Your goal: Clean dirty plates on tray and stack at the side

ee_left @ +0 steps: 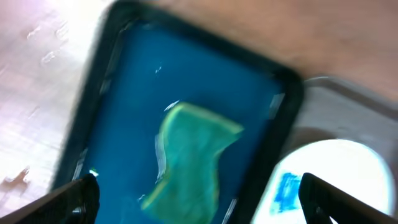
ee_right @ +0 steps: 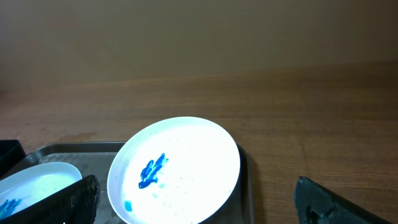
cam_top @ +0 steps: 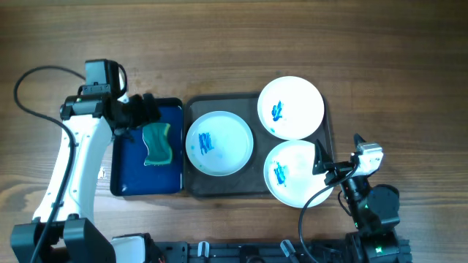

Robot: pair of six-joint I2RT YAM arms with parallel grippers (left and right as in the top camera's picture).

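The plate is beside the small blue tray. Next, my right gripper closes on the rim of that plate, on the side (cam_top: 251, 150) (ee_right: 80, 176) facing the other plates.
Three white plates with blue smears lie on the dark tray (cam_top: 219, 191): one at the left (cam_top: 219, 143), one at the far right (cam_top: 291, 107), one at the near right (cam_top: 296, 174). My left gripper (cam_top: 142, 113) is open and empty over the far end of the small blue tray, next to the green sponge (cam_top: 157, 143). In the left wrist view the open gripper (ee_left: 199, 205) straddles the sponge (ee_left: 189, 162), with the left plate (ee_left: 329, 168) at the right. My right gripper (cam_top: 325, 164) is open and empty at the near-right plate's edge. In the right wrist view the gripper (ee_right: 199, 208) faces a smeared plate (ee_right: 180, 168).
The small blue tray (cam_top: 131, 172) holding the sponge sits just left of the dark tray, also in the left wrist view (ee_left: 124, 93). Bare wooden table (cam_top: 380, 88) surrounds both trays. The dark tray's rim (ee_right: 62, 149) shows in the right wrist view.
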